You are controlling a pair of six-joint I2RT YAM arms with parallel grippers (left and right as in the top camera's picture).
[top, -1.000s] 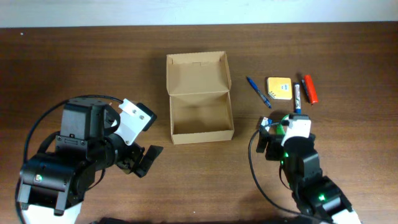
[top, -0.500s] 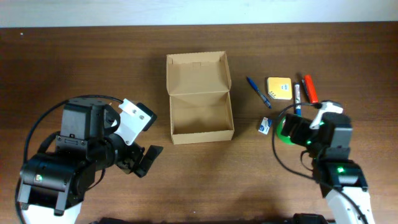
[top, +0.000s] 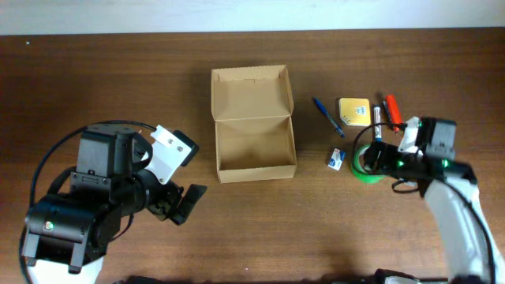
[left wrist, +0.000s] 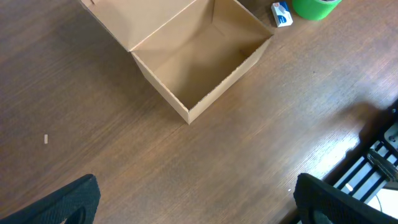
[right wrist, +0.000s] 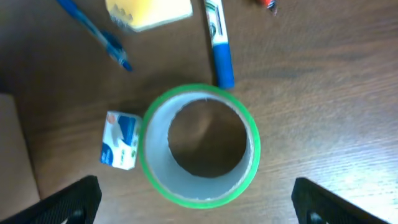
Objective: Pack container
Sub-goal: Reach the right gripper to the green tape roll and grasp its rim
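The robot's right gripper needs to close on the side of the green tape roll (top: 383, 173) (right wrist: 252, 164) that faces away from the tan cardboard box.
The container (top: 254, 150) is a tan cardboard box, open and empty, with its flap lid laid back; it also shows in the left wrist view (left wrist: 205, 62). My left gripper (top: 185, 203) is open and empty over bare table, to the left of and nearer than the box (left wrist: 199, 208). My right gripper (top: 376, 157) hovers open right above a green tape roll (top: 361, 167), which stands on the table to the right of the box. In the right wrist view the fingers (right wrist: 199, 204) straddle the roll (right wrist: 155, 180) without touching it.
A small white-and-blue packet (top: 337, 158) lies next to the roll (right wrist: 120, 140). Behind them lie a blue pen (top: 327, 116), a yellow pad (top: 354, 110), a blue marker (top: 377, 120) and a red marker (top: 394, 112). The table's far edge runs along the top.
My right arm has swung from the front centre out to the right, and its gripper has shifted right and now sits over the green tape roll. The left arm has not moved.
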